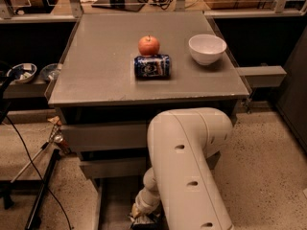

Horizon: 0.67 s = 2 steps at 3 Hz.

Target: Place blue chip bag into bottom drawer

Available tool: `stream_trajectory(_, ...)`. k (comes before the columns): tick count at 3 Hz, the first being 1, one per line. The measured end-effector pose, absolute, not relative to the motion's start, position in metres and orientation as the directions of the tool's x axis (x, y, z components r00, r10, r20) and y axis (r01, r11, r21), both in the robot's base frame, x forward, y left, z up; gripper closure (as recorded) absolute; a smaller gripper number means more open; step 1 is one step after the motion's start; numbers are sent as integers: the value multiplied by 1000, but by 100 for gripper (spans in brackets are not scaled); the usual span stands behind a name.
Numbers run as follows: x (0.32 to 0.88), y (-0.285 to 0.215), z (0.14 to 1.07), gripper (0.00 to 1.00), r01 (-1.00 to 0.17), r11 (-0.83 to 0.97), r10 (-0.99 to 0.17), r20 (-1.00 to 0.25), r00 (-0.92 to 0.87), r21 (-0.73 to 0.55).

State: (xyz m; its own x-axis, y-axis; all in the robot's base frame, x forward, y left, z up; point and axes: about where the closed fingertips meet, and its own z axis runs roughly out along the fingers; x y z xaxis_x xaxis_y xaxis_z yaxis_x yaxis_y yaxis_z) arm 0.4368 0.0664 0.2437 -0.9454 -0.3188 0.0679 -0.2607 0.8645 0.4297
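Observation:
My gripper is holding the blue chip bag. It will let it go on the bottom drawer's inside (149, 218), just below the tip of my white arm.
My white arm (189, 166) reaches down in front of the cabinet. Its gripper (143, 216) hangs low over the pulled-out bottom drawer (114, 200), at the bottom edge of the camera view. A small crinkled scrap shows at the gripper's tip, too little to name. The blue chip bag is only partly in view, under the gripper's tip. The arm covers the right part of the drawer.
On the grey tabletop (100, 66) lie a blue can (152, 66) on its side, a red apple (149, 45) just behind it and a white bowl (207, 48) to the right. Two upper drawers (105, 137) are shut. A stand with cables (33, 186) is at the left.

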Motion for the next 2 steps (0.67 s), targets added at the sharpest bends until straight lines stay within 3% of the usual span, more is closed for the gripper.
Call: stream_trajectory(2, 462, 74, 235, 100, -220, 862, -276, 59, -959, 457)
